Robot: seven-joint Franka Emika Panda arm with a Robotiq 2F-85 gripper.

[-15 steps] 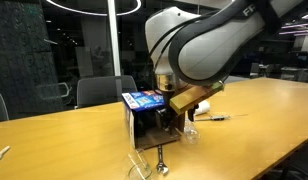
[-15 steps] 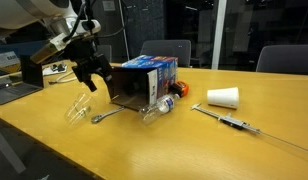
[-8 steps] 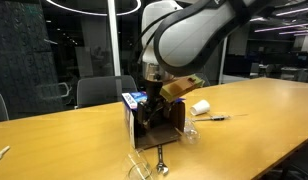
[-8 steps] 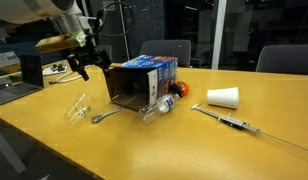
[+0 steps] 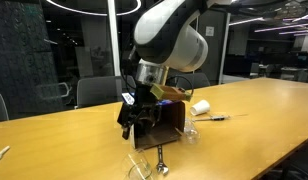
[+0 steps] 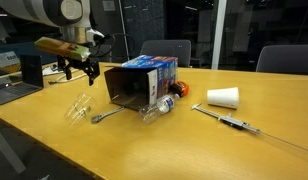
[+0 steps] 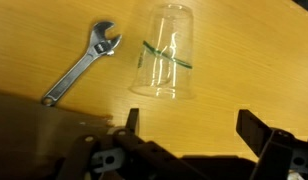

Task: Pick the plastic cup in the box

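Note:
The clear plastic cup beside the metal wrench is next, and my gripper will go to it and close around the cup's middle (image 5: 140, 166) (image 7: 165, 55), at its green line.
The clear plastic cup (image 7: 164, 65) lies on its side on the wooden table, outside the box; it shows in both exterior views (image 6: 77, 108) (image 5: 140, 167). The blue-printed box (image 6: 140, 80) lies on its side with its dark opening facing the cup, and it shows partly behind the arm in an exterior view (image 5: 170, 117). My gripper (image 7: 192, 125) is open and empty. It hangs above the table just short of the cup, beside the box opening, in both exterior views (image 6: 79, 74) (image 5: 131, 127).
A metal wrench (image 7: 82, 72) lies next to the cup (image 6: 104, 116). A small bottle (image 6: 160, 106) lies against the box. A white opaque cup (image 6: 223, 97) and a thin pen-like tool (image 6: 234, 122) lie farther along the table. A laptop (image 6: 14, 88) sits near the table's end.
The arm has swung away from the box front and the gripper has shifted sideways, now over the table near the clear cup. The objects have not moved.

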